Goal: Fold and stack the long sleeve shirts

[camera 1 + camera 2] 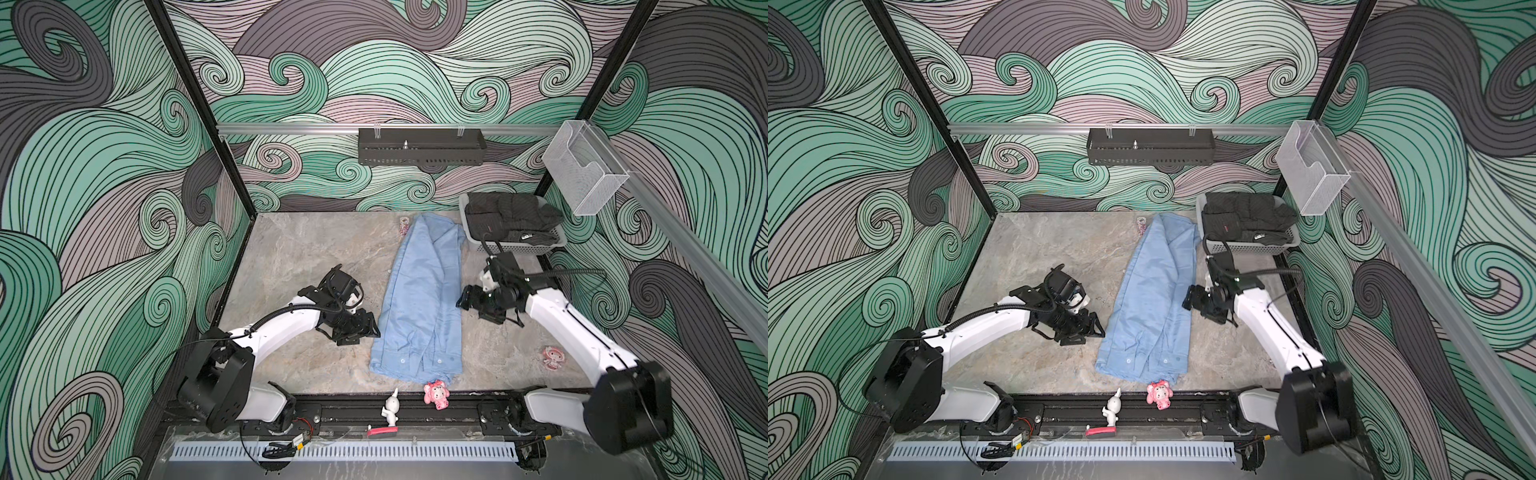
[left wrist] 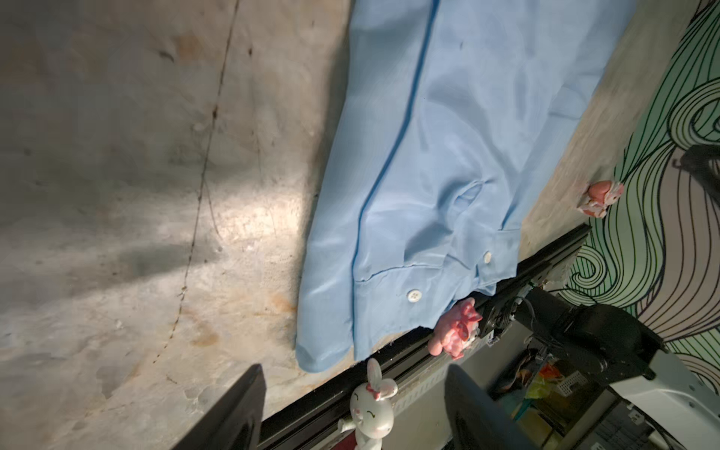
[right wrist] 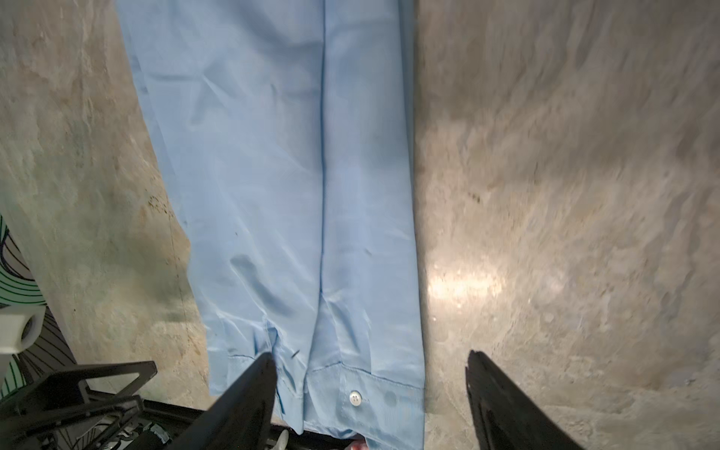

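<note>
The fingers of my right gripper should go next to the light blue shirt's near end and close on the outer edge of the cuff (image 1: 458, 368) (image 3: 420, 405) by the pink toy.
One of the long sleeve shirts (image 1: 419, 299) (image 1: 1150, 299), light blue, lies folded into a long narrow strip running from the back of the table to its front edge. Its buttoned cuffs (image 1: 415, 361) rest at the near end. My left gripper (image 1: 365, 332) (image 1: 1092, 330) hovers just left of the strip's lower part, open and empty. In the left wrist view the shirt (image 2: 448, 156) lies ahead of that gripper (image 2: 354, 389). My right gripper (image 1: 465, 301) (image 1: 1190, 301) hangs at the strip's right edge, open. In the right wrist view it (image 3: 370, 356) holds nothing above the shirt (image 3: 272, 175).
A grey basket (image 1: 519, 248) holding a dark garment (image 1: 507, 216) stands at the back right, touching the shirt's far end. A pink toy (image 1: 436, 395) and a white rabbit figure (image 1: 390, 409) sit on the front rail. A pink sticker figure (image 1: 552, 357) lies on the table at the right.
</note>
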You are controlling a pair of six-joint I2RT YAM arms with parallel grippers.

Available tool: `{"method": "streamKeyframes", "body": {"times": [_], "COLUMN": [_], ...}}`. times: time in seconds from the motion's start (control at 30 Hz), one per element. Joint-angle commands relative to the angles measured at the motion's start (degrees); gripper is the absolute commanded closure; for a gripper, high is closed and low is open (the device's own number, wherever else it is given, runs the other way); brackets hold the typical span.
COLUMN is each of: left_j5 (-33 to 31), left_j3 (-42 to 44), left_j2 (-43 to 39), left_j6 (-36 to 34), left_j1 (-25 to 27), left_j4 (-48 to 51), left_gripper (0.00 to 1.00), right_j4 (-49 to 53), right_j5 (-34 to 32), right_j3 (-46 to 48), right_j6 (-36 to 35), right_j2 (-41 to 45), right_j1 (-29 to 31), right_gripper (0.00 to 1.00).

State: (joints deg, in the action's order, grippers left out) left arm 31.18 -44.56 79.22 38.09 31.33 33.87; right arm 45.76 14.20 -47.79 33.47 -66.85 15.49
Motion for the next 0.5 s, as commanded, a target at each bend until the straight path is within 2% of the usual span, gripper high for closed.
{"method": "streamKeyframes", "body": {"times": [0.0, 0.13, 0.23, 0.47], "left_j5": [4.6, 6.5, 7.6, 11.7], "left_j3": [4.0, 8.2, 10.0, 11.6], "left_j2": [-0.9, -0.2, 1.8, 10.3], "left_j6": [0.6, 1.8, 2.1, 2.5], "left_j1": [-0.2, -0.2, -0.2, 0.0], "left_j4": [-5.8, -10.1, -12.8, -19.4], "left_gripper": [0.25, 0.25, 0.25, 0.25], "right_j4": [-4.3, -5.7, -6.2, -15.5], "right_j5": [0.9, 0.3, -0.3, 1.2], "right_j3": [8.8, 18.8, 22.9, 27.8], "right_j6": [12.0, 20.2, 22.8, 27.7], "right_j2": [9.6, 18.4, 21.6, 18.1], "right_j1": [4.0, 9.3, 11.1, 16.1], "right_gripper": [0.23, 0.23, 0.22, 0.24]}}
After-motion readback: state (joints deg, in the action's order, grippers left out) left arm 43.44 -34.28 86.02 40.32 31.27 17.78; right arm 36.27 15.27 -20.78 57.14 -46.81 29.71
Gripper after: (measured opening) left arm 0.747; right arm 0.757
